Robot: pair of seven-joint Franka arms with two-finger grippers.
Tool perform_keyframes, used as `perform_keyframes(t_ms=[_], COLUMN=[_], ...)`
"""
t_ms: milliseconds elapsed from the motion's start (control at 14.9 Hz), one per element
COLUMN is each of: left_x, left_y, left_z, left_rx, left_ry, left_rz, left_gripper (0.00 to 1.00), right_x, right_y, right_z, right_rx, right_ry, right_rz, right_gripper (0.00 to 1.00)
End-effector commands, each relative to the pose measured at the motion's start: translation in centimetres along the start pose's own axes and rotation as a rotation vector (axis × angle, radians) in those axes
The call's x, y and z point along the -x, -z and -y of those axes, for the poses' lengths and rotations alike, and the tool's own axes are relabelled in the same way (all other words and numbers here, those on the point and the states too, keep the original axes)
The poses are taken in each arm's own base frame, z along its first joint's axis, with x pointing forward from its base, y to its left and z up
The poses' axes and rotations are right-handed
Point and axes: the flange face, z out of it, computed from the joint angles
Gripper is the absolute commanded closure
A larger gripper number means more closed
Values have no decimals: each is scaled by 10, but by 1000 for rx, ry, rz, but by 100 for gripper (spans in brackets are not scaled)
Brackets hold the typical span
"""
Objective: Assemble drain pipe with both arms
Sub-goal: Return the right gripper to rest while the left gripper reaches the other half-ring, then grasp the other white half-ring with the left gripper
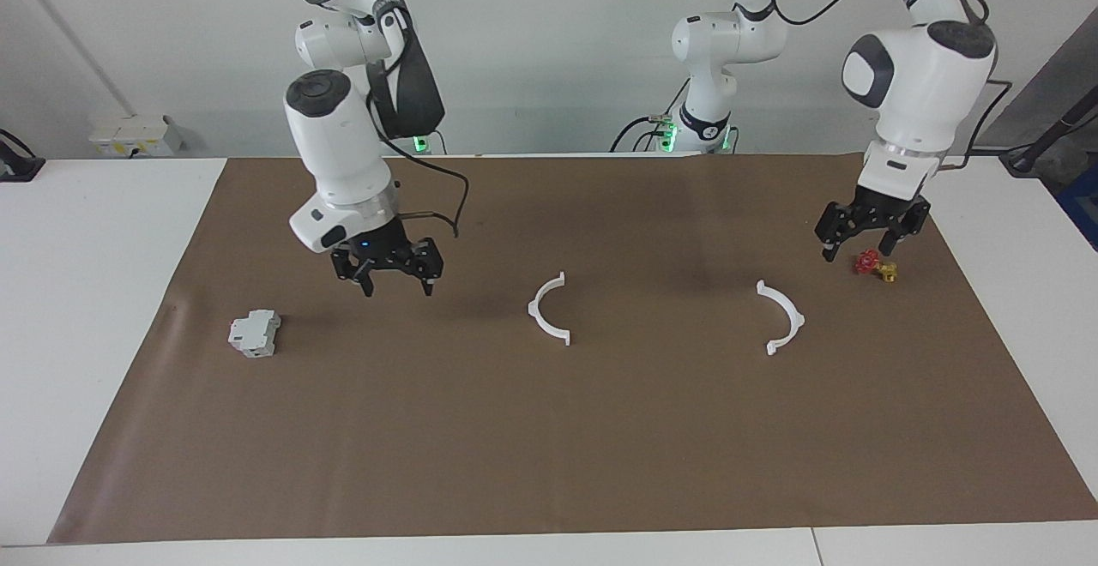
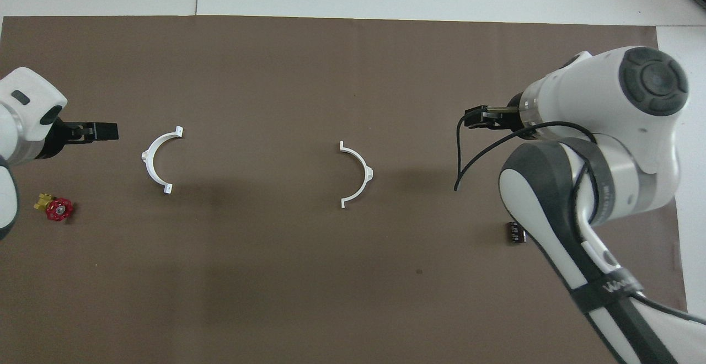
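My left gripper needs to grip the white half-ring that is nearer the red and yellow valve, closing on the middle of the curve [image 2: 148, 156].
The pipe clamp lies as two separate white half-rings on the brown mat. One half-ring [image 1: 533, 309] [image 2: 366, 172] is in the middle of the mat. The other half-ring [image 1: 798, 316] [image 2: 148, 160] is toward the left arm's end, and their open sides face each other. My right gripper [image 1: 397, 290] [image 2: 475, 119] is open and empty, raised over the mat between the middle half-ring and a grey-white block. My left gripper [image 1: 856, 253] [image 2: 103, 131] is open and empty, hovering beside a small red valve.
A grey-white boxy block [image 1: 255, 332] sits toward the right arm's end of the brown mat [image 1: 549, 446]. A small black cylinder [image 2: 516, 233] lies by the right arm. A red and yellow valve [image 1: 875, 267] [image 2: 56, 208] lies nearer to the robots than the left-end half-ring.
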Motion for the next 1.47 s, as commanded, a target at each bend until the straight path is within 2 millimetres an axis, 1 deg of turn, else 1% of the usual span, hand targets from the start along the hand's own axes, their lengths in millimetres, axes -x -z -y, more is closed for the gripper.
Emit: perform_keyframes(t_ms=[0, 67, 134, 201, 335, 402, 469, 535, 602, 669, 736, 870, 937, 1071, 1205, 1406], left_x=[22, 34, 51, 55, 53, 52, 49, 43, 34, 17, 0, -34, -31, -12, -12, 2], left_y=[-51, -61, -75, -82, -103, -112, -122, -126, -126, -124, -121, -122, -125, -136, -137, -142], left_z=[-2, -3, -5, -7, -14, -14, -15, -17, -21, -28, -31, -32, -32, -34, -32, -32], left_rx=[5, 4, 1, -1, -1, -2, -2, 0, 3, 5, 2, -9, -12, -15, -10, -17], left_ry=[77, 132, 180, 220, 264, 283, 304, 320, 313, 301, 299, 293, 285, 276, 276, 274], left_rz=[-8, 24, 58, 69, 77, 80, 83, 74, 64, 61, 75, 119, 134, 160, 131, 169], left_gripper=[0, 0, 0, 0, 0, 0, 0, 0, 0, 0, 0, 0, 0, 0, 0, 0], right_x=[1, 5, 9, 13, 19, 18, 18, 21, 23, 26, 28, 29, 29, 30, 30, 30], right_y=[32, 43, 57, 70, 102, 122, 138, 152, 161, 164, 164, 161, 161, 159, 159, 160], right_z=[-52, -63, -75, -90, -111, -118, -123, -123, -123, -122, -123, -122, -119, -120, -120, -117], right_rx=[19, 22, 25, 28, 48, 75, 94, 98, 107, 115, 114, 112, 112, 119, 117, 117], right_ry=[12, 15, 0, -22, -20, 0, 8, 9, 11, 15, 14, 35, 66, 76, 78, 81], right_rz=[63, 93, 108, 114, 127, 138, 151, 164, 174, 183, 191, 186, 186, 191, 192, 191], right_gripper=[0, 0, 0, 0, 0, 0, 0, 0, 0, 0, 0, 0, 0, 0, 0, 0])
